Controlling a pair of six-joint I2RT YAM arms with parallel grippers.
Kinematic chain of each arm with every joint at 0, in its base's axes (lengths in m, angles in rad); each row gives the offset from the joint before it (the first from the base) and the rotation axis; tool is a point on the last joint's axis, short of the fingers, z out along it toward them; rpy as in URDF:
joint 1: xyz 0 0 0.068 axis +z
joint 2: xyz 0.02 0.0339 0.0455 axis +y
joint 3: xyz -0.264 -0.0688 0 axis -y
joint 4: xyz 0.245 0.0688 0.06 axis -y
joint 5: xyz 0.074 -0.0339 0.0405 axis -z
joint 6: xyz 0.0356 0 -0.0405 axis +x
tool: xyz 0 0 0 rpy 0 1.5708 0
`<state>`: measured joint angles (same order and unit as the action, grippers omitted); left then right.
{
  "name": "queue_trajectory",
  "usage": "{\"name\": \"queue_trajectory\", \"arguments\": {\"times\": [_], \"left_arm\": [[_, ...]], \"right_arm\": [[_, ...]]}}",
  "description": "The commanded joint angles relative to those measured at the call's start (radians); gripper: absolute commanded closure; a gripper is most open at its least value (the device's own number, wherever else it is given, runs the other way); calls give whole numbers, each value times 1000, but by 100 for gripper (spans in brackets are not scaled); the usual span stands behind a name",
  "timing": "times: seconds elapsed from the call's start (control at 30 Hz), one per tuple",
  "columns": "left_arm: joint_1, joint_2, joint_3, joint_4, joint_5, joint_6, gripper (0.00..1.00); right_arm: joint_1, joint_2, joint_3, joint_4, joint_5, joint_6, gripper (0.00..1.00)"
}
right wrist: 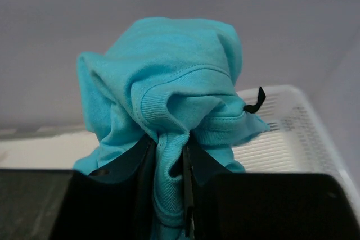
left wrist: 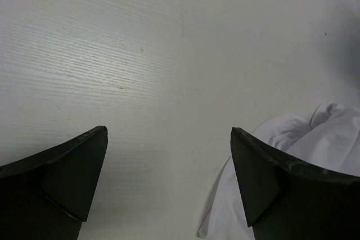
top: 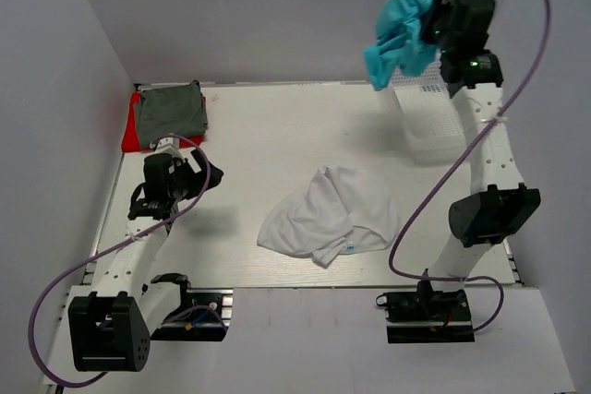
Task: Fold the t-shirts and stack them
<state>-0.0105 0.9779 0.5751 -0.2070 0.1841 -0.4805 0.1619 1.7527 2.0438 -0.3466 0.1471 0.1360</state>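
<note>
The robot's left gripper should next move down to the closest corner [top: 261, 240] [left wrist: 204, 232] of the crumpled white t-shirt and close there.
The white t-shirt [top: 332, 214] lies crumpled in the middle of the table; part of it shows at the lower right of the left wrist view [left wrist: 315, 150]. A folded grey-green t-shirt [top: 169, 110] lies on the red t-shirt [top: 131, 136] at the back left. My right gripper [top: 427, 27] is raised high above the basket and shut on the bunched turquoise t-shirt [top: 399, 36], pinched at its collar in the right wrist view [right wrist: 169, 155]. My left gripper [top: 205, 175] is open and empty, above the bare table left of the white shirt.
A white plastic lattice basket [top: 429, 122] stands at the back right, below the hanging turquoise shirt; it also shows in the right wrist view [right wrist: 287, 133]. Grey walls close in the table on the left, back and right.
</note>
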Motion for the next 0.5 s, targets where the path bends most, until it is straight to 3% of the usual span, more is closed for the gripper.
{"name": "queue_trajectory", "arguments": {"times": [0.0,0.3,0.43,0.47], "left_arm": [[3,-10,-9,24,55,36,0],[-6,64,-29,67,167,45,0],[-17,74,-84,104,225,11,0],[-17,74,-96,113,226,-4,0]], "right_arm": [[-108,7,75,-22,46,-29,100],[-275,218,104,-101,-57,-107,100],[-320,313,101,-121,-180,-107,100],[-323,326,102,-146,-214,-114,93]]}}
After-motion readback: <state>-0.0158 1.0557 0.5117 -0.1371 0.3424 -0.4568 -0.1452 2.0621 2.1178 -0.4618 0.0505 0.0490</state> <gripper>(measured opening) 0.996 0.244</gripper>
